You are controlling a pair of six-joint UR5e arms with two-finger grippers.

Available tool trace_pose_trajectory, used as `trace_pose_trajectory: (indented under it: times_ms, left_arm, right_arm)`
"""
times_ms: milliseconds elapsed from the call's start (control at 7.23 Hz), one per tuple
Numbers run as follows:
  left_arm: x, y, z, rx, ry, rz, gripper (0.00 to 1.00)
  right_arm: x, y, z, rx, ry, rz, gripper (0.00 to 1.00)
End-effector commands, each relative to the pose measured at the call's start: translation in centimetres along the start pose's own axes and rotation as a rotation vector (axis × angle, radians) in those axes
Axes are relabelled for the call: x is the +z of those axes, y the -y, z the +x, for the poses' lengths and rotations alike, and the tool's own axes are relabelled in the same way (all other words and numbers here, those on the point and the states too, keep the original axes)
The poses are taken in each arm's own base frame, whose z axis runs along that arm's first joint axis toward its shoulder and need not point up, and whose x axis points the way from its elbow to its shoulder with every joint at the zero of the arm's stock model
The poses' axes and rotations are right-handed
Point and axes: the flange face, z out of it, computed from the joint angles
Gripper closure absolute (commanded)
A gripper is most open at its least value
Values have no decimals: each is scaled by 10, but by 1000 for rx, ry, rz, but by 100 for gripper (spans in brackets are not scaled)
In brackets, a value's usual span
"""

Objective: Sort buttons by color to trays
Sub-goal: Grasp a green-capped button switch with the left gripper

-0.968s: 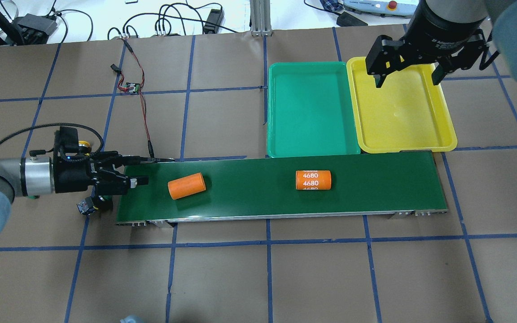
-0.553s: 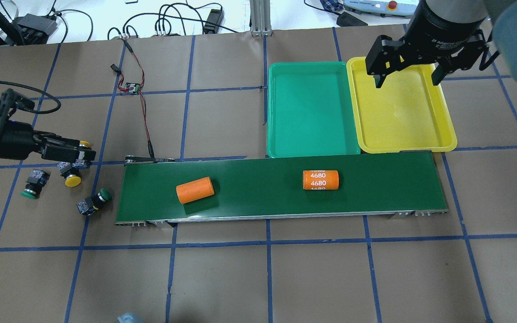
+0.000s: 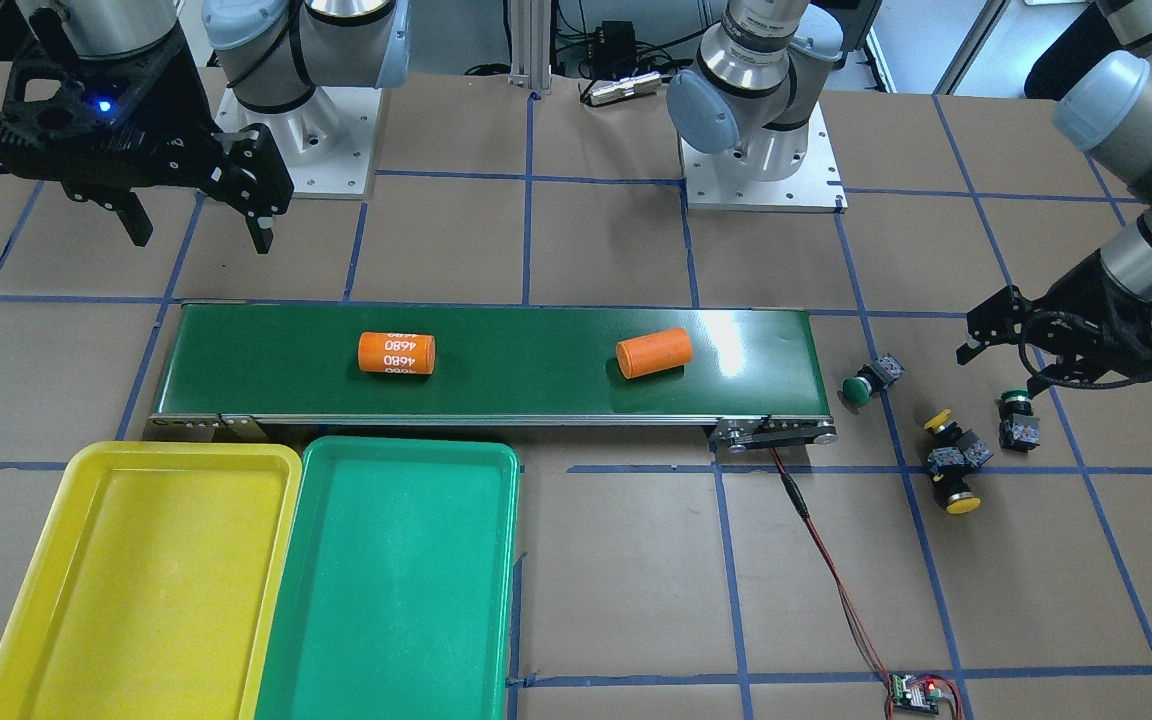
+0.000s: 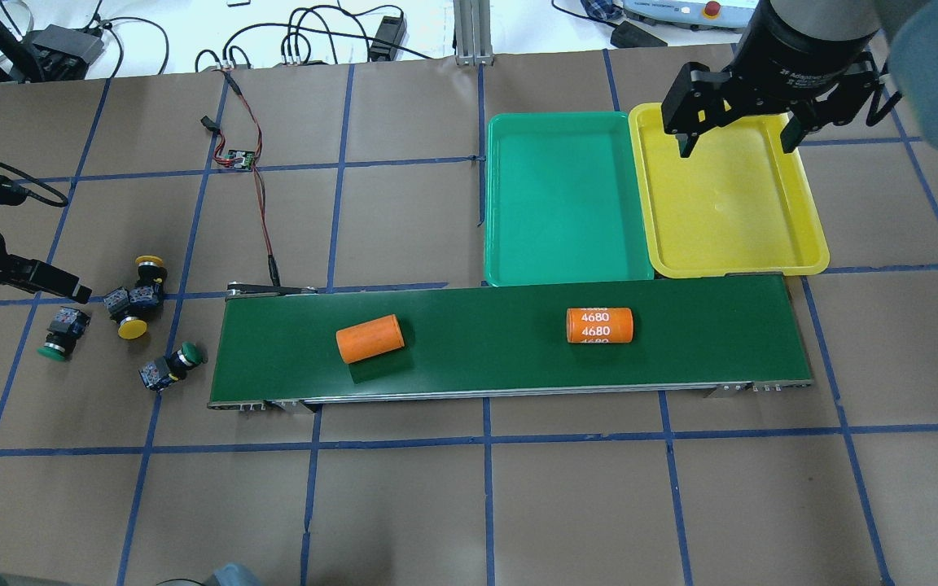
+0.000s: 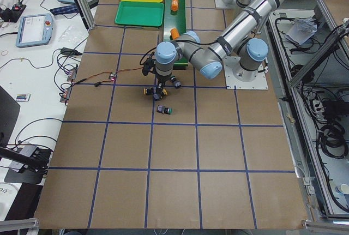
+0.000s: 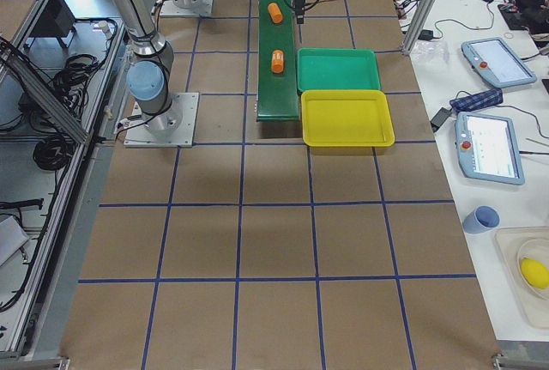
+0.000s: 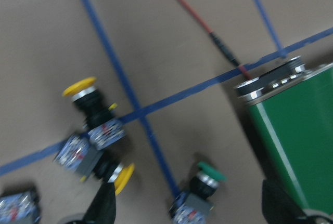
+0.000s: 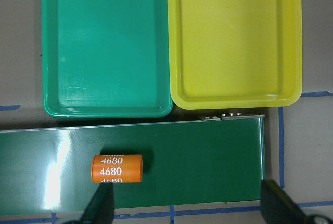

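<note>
The dark body point(image 3: 1019, 428) point(image 7: 18, 208) of the green button farther from the belt, beside the touching yellow buttons, should be grabbed next by my left gripper.
Four buttons lie on the brown table past the belt's left end. Two yellow buttons point(image 4: 133, 298) touch back to back, one green button point(image 4: 60, 335) lies to their left, and a second green button point(image 4: 171, 365) is nearest the belt. My left gripper point(image 4: 78, 289) hovers just left of the yellow pair, open, its fingers point(image 7: 106, 206) wide apart and holding nothing. The green tray point(image 4: 567, 203) and the yellow tray point(image 4: 734, 203) sit side by side behind the belt, both bare. Over the yellow tray's far end my right gripper point(image 4: 738, 138) hangs open and holds nothing.
A long dark-green conveyor belt point(image 4: 510, 362) carries a plain orange cylinder point(image 4: 370, 338) and one printed 4680 point(image 4: 599, 325). A red wire point(image 4: 261, 203) runs from the belt's left end to a small circuit board point(image 4: 239, 158).
My left arm has pulled back to the left, away from the belt's end and off the buttons. Both orange cylinders have travelled right along the belt. The right gripper has barely moved.
</note>
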Motion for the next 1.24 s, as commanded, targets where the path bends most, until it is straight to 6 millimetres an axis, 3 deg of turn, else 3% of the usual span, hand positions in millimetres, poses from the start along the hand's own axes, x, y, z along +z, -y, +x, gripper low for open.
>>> trace_pose_trajectory:
  times_ms: [0,138,415,553,691,968,1106]
  left_arm:
    - [37,3,-40,-26,107,-45,0]
    - [49,6,-54,-31,179,-40,0]
    - [77,-7,-71,-48,137,-74,0]
    - [88,-13,-71,-25,104,-99,5]
    - [88,-14,-68,-25,53,-126,5]
    - [69,-6,-68,-18,18,-151,5]
    - [73,-6,-71,-19,5,-154,6]
  right_arm:
    - [1,1,0,0,-2,2,0]
    - [1,1,0,0,-2,0,0]
    - [1,1,0,0,-4,2,0]
    - [1,1,0,-1,-4,2,0]
    - [1,1,0,0,-4,2,0]
    - [1,1,0,0,-4,0,0]
    - [2,1,0,0,-4,-1,0]
